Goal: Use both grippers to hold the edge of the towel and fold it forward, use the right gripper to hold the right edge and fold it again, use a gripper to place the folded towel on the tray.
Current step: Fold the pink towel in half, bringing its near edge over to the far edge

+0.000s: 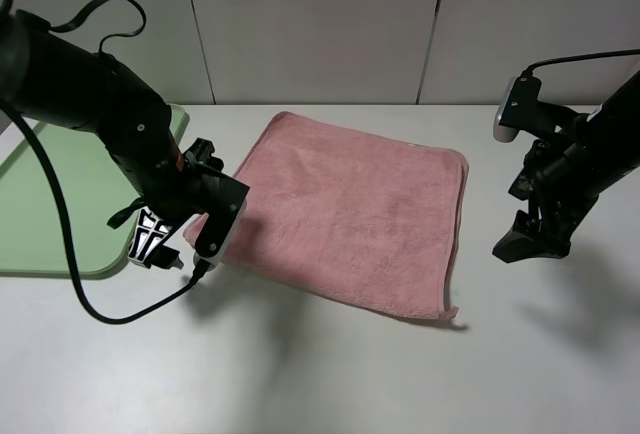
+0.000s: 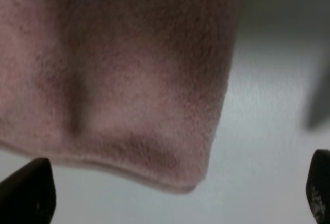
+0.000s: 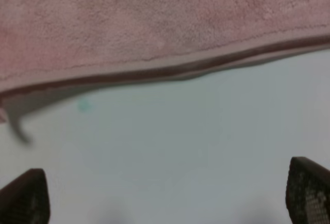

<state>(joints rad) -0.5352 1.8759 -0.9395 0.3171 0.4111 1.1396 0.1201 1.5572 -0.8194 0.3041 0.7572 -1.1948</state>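
Note:
My right gripper will grip the dusty-pink towel's near corner [image 1: 438, 313], beside the small protruding flap of cloth, to fold the towel's near edge forward.
The dusty-pink towel [image 1: 350, 209] lies flat on the white table, turned at a slight angle. Its right edge [image 1: 458, 224] shows two stacked hem layers, with a small protruding flap of cloth at the near right corner. My left gripper [image 1: 152, 239] is open just above the table at the towel's left corner; in the left wrist view that rounded corner [image 2: 191, 180] lies between the spread fingertips of the left gripper [image 2: 174, 192]. My right gripper [image 1: 525, 239] is open, to the right of the towel and apart from it. In the right wrist view the hem [image 3: 180, 69] runs ahead of the right gripper [image 3: 166, 193].
The pale-green tray [image 1: 60, 204] lies at the left edge of the table, right behind my left arm. Bare white table [image 1: 330, 374] runs along the front and to the right of the towel. A panelled wall stands behind.

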